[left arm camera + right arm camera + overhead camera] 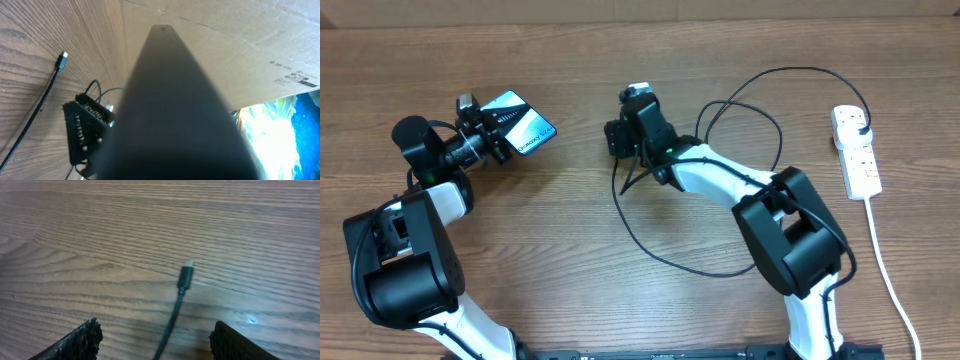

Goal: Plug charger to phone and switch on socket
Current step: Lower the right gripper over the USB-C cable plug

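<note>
The charger cable lies at a slant on the table below my right gripper's open fingers, with the connector past them, so I will line up, lower and grab the connector's body (185, 277).
My left gripper (488, 131) is shut on the phone (523, 122), holding it tilted above the table's left side. In the left wrist view the phone's dark body (175, 110) fills the middle and a bright blue background (280, 130) shows at right, beyond the cardboard. The charger cable (800, 69) loops across the table, and its black plug (862, 129) sits in the white socket strip (858, 160) at the right. Its connector tip (186, 275) lies on the wood, also seen in the left wrist view (63, 57). My right gripper (155, 332) is open, low over the cable just behind the tip, and empty (620, 142).
The socket's thick white cord (890, 270) runs down the right side toward the front edge. A cardboard wall (240, 45) stands along the back of the table. The right gripper also shows in the left wrist view (85, 130).
</note>
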Tool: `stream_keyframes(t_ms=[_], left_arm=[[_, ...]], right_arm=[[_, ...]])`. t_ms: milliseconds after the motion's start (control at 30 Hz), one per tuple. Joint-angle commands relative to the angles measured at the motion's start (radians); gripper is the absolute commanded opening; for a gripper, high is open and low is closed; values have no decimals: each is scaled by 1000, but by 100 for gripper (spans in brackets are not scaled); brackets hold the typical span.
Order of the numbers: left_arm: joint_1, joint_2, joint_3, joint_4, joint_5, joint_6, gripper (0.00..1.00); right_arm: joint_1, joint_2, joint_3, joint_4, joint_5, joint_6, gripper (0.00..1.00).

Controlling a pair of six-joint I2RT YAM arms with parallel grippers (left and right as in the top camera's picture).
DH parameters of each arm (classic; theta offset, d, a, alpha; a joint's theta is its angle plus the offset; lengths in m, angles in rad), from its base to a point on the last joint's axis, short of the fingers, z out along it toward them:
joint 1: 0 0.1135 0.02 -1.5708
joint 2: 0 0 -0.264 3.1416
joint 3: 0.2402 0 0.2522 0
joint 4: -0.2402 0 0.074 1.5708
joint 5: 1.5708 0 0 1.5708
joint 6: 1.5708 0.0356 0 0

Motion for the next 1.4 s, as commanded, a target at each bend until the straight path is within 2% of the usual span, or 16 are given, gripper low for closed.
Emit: stream_keyframes(t_ms=[0,133,167,267,633,800,867,1367], left_arm=[[4,-3,30,8,25,18,4],[4,-3,30,7,26,19,4],[4,-3,30,8,26,19,4],[4,-3,30,8,26,19,4],[4,-3,30,8,26,19,4],[4,-3,30,8,25,19,4],[4,-3,30,8,25,19,4],[4,-3,30,8,26,19,4]], right_arm=[[14,42,57,9,60,-22,70],[14,85,91,10,70,-21,71],[14,91,95,10,79,-21,73],[14,105,99,19,85,-17,98],[14,146,104,55,86,-18,99],[14,164,107,63,137,-23,83],[14,169,107,61,151,-27,74],[13,218,128,61,179,-51,34]])
